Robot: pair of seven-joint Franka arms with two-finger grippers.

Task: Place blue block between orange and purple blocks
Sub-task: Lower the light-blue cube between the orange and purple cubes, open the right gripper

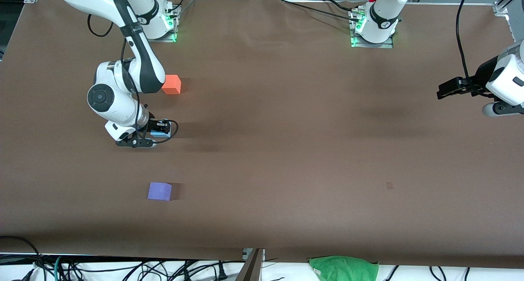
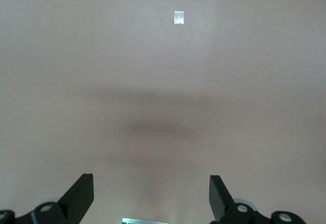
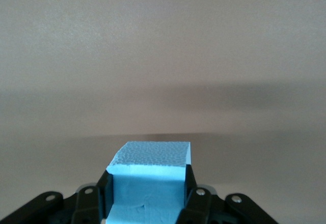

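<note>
My right gripper needs to release the blue block on the table, halfway [image 1: 168, 138] between the orange block and the purple block.
My right gripper [image 1: 160, 130] is shut on the sky-blue block [image 1: 159, 134], in the air above the table surface toward the right arm's end. In the right wrist view the blue block [image 3: 147, 183] sits clamped between both fingers [image 3: 99, 196]. The orange block [image 1: 171, 84] lies farther from the front camera than the blue block. The purple block [image 1: 159, 191] lies nearer to the front camera than the blue block. The blue block is roughly in line between them. My left gripper [image 1: 444, 91] waits open and empty above the left arm's end of the table, also seen in the left wrist view [image 2: 151, 191].
A small pale mark [image 1: 389, 185] is on the brown table cover and also shows in the left wrist view [image 2: 178, 17]. A green cloth [image 1: 344, 268] hangs at the table's near edge. Cables run along that edge.
</note>
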